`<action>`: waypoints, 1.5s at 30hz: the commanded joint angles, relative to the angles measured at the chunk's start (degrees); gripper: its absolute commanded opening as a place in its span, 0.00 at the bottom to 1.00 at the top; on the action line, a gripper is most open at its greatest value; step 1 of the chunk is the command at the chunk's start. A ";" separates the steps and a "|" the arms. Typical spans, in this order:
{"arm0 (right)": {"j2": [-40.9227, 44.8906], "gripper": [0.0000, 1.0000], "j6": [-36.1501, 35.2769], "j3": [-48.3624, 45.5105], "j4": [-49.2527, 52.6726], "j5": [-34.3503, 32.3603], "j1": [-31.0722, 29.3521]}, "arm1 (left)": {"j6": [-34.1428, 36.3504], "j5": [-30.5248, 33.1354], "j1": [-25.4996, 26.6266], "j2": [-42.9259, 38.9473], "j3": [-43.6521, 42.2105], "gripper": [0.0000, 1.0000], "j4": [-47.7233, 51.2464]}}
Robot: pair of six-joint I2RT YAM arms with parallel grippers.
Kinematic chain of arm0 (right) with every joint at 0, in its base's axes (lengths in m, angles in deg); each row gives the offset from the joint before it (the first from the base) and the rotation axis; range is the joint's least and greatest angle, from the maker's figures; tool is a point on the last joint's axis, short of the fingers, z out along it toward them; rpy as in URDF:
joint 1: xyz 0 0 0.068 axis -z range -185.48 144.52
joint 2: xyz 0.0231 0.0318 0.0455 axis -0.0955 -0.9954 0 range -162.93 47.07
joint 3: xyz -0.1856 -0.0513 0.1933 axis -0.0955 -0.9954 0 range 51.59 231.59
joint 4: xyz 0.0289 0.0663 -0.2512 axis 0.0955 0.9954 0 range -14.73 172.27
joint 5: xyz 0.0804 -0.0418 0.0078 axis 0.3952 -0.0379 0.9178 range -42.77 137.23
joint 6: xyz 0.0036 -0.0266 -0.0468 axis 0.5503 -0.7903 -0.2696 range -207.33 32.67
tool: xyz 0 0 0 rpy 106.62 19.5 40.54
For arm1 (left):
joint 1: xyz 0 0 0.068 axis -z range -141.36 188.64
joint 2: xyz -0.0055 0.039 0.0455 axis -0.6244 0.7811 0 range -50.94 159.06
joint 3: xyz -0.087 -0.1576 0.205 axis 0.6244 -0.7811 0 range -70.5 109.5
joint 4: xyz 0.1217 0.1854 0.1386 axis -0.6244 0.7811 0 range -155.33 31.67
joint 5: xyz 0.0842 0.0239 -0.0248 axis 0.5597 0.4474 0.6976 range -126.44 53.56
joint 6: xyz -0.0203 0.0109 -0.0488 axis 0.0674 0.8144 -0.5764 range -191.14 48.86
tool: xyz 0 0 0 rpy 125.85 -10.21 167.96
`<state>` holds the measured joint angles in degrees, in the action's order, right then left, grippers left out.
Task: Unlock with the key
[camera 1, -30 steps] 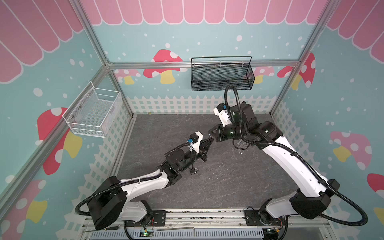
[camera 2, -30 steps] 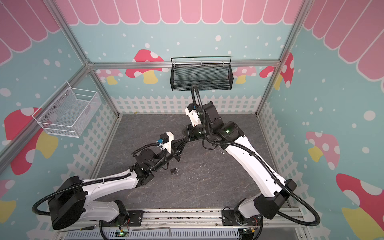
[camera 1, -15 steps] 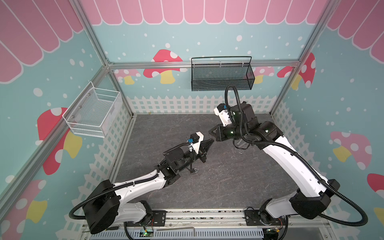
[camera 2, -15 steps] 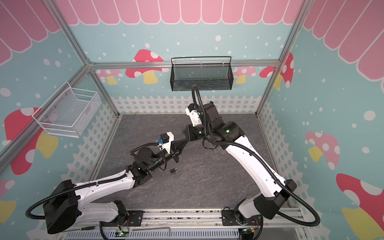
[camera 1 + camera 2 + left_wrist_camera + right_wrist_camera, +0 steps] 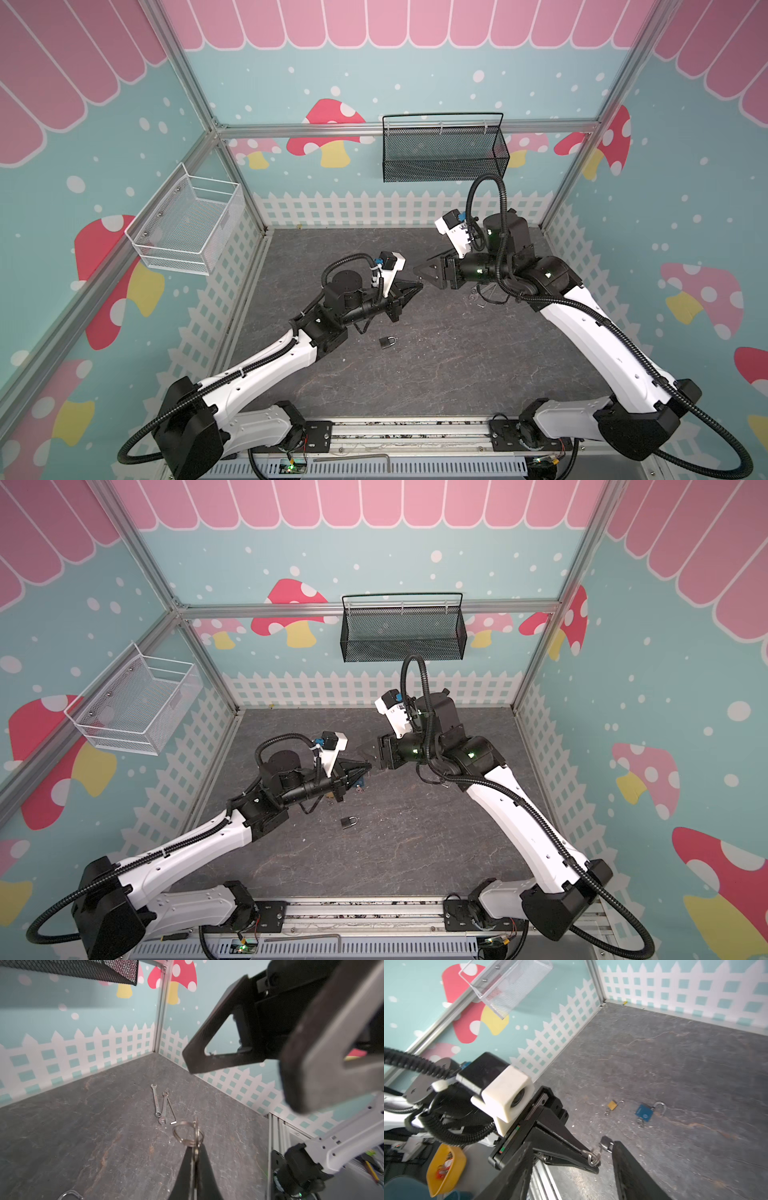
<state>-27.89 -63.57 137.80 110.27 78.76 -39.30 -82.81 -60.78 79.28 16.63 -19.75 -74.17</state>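
Observation:
The key's silver ring sticks out past my left fingers, so my right gripper should take the ring end (image 5: 593, 1157) before unlocking the padlock.
My left gripper (image 5: 419, 286) (image 5: 368, 766) (image 5: 195, 1148) is shut on the key (image 5: 195, 1126), which shows edge-on with its silver ring (image 5: 188, 1132) (image 5: 592, 1158) sticking out past the fingertips. Facing it from the right, my right gripper (image 5: 424, 272) (image 5: 380, 757) (image 5: 572, 1145) is open with nothing in it, and its two black fingers (image 5: 629, 1167) stand either side of the left gripper's tip. A small dark padlock (image 5: 387, 342) (image 5: 348, 821) (image 5: 605, 1144) lies on the grey floor below both grippers.
A brass padlock (image 5: 612, 1104) and a blue padlock (image 5: 644, 1112) lie open on the floor nearby. Two small wrenches (image 5: 158, 1101) lie toward the back right corner. A black mesh basket (image 5: 442, 153) hangs on the back wall, a white one (image 5: 187, 226) on the left wall.
My right gripper's jaws have opened at the left gripper's tip. The left gripper stays shut on the key and has swung more level, its wrist end rising while its tip stayed near the same spot.

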 commanded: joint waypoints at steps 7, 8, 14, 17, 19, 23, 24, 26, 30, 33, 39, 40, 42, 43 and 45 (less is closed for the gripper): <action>2.78 0.66 -0.84 -12.51 -14.71 11.06 1.99 | -3.99 -11.72 -2.67 -4.64 0.93 0.00 10.00; 2.88 0.65 -0.43 -13.39 -15.90 11.83 1.94 | -3.90 -12.03 -2.67 -4.64 1.18 0.00 10.15; 3.88 0.52 -0.74 -16.99 -19.71 14.66 2.02 | -3.24 -12.71 -2.76 -3.94 2.61 0.00 11.59; 3.59 0.45 -0.92 -17.54 -19.53 15.04 2.01 | -3.37 -12.76 -2.75 -3.90 2.74 0.00 11.34; 3.83 0.43 -1.33 -17.91 -19.55 15.05 2.10 | -3.37 -13.01 -2.85 -3.76 2.78 0.00 11.09; 4.08 0.34 -1.88 -18.36 -19.54 15.09 2.20 | -3.59 -13.38 -3.00 -3.41 3.03 0.00 10.86; 4.03 0.31 -1.96 -18.47 -19.56 15.04 2.23 | -3.58 -13.57 -2.98 -3.24 3.18 0.00 11.03; 4.03 0.27 -2.13 -18.60 -19.55 15.46 2.18 | -3.54 -13.64 -3.14 -3.06 3.23 0.00 11.13; 4.34 0.17 -2.50 -18.93 -19.51 15.20 2.41 | -3.70 -13.89 -3.44 -2.62 3.31 0.00 11.00; 4.65 0.12 -2.78 -18.89 -19.52 15.23 2.46 | -4.16 -14.65 -3.57 -2.20 3.48 0.00 10.78; 4.99 0.00 -2.72 -18.80 -19.56 14.91 2.57 | -4.50 -15.43 -4.00 -2.04 3.66 0.00 10.29; 5.13 0.00 -2.74 -18.82 -19.53 14.77 2.58 | -4.55 -15.60 -4.14 -2.09 3.65 0.00 10.17; 5.50 0.00 -2.31 -18.72 -19.82 14.17 2.58 | -5.21 -15.74 -4.31 -2.40 3.54 0.00 9.69; 5.65 0.00 -1.83 -18.63 -20.04 13.77 2.56 | -5.49 -15.65 -4.42 -2.61 3.41 0.00 9.48; 6.11 0.00 -0.35 -18.13 -20.59 12.22 2.55 | -6.55 -15.34 -4.86 -3.35 2.76 0.13 9.28</action>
<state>-23.54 -64.64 119.46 90.99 93.56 -37.10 -87.77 -75.31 75.39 14.62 -17.94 -64.29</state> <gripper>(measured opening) 0.048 0.071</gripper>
